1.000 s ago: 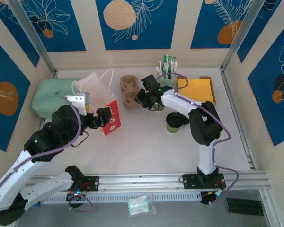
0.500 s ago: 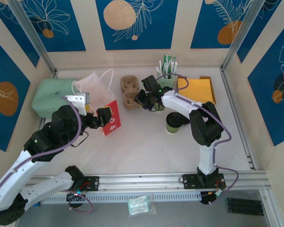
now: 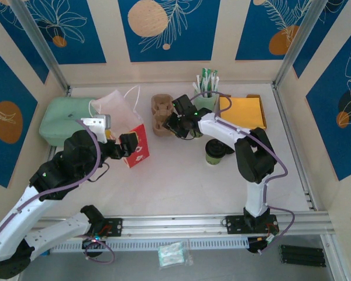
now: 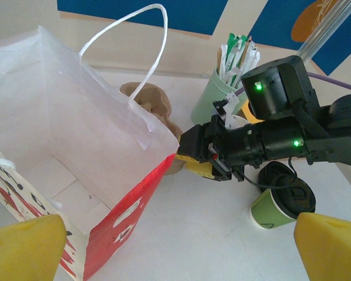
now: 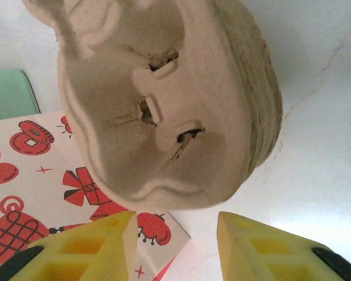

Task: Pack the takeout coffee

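Observation:
The cardboard cup carriers sit nested in a stack, so I should pinch just the top carrier's near rim (image 5: 213, 201) with my right gripper and lift that carrier clear.
The takeout coffee (image 3: 214, 151), a green paper cup with a black lid, stands on the table right of centre; the left wrist view has it at the lower right (image 4: 276, 203). My right gripper (image 3: 171, 123) reaches left of it to the brown cardboard cup carrier (image 3: 160, 113). Its yellow fingers stand apart with nothing between them (image 5: 175, 246), and the carrier (image 5: 164, 99) lies just beyond their tips. My left gripper (image 3: 128, 144) is wide open (image 4: 178, 252) at the mouth of the red-and-white paper bag (image 4: 76, 146), holding nothing.
A mint tumbler of sticks (image 3: 206, 93) stands behind the right gripper. An orange flat packet (image 3: 242, 112) lies at the back right. A pale green container (image 3: 61, 120) sits left of the bag (image 3: 126, 126). Open table lies in front of the cup.
My right gripper's jaws have widened and it has edged slightly left at the carrier. The left arm, bag and cup have not moved.

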{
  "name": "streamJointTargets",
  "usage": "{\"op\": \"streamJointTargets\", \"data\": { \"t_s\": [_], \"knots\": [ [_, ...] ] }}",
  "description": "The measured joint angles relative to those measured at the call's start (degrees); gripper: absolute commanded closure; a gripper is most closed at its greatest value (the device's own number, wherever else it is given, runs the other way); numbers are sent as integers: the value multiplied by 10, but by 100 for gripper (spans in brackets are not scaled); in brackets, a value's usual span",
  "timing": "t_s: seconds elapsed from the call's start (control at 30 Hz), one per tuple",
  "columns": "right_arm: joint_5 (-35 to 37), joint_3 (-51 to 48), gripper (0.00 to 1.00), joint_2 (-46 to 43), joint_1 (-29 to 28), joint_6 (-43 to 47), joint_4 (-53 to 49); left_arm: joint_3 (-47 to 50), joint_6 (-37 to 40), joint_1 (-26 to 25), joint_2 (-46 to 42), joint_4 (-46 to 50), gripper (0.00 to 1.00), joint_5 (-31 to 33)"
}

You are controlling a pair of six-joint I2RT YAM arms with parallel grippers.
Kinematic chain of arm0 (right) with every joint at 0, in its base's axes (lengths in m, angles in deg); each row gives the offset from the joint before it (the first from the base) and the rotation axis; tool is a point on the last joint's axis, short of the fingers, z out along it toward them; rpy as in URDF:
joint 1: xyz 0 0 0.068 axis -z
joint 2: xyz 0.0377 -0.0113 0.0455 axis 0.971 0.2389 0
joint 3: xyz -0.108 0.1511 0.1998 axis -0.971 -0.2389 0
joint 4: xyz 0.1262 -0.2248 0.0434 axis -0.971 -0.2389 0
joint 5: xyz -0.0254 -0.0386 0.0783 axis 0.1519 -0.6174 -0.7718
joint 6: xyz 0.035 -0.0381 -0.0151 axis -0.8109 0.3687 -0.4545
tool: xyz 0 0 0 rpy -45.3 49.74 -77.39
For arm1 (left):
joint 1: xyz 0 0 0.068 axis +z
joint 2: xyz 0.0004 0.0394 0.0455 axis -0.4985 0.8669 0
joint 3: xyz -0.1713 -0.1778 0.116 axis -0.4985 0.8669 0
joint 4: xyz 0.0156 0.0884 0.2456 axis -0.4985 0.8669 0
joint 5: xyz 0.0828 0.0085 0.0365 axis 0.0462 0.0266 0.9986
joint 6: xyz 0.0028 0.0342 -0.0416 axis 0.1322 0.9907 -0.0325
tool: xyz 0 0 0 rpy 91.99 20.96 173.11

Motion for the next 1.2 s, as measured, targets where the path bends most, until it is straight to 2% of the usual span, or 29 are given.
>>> {"op": "streamJointTargets", "data": {
  "t_s": [0.27,0.57,0.93,1.2],
  "knots": [
    [9,0,55,-4,-4,0,-19,0,0,0,0,0,1,0],
    [10,3,58,5,10,0,-29,1,0,0,-1,0,1,0],
    [8,17,72,27,20,2,-30,1,0,0,-1,0,1,0],
    [8,18,79,26,20,9,-30,1,0,0,0,0,1,0]
  ]
}}
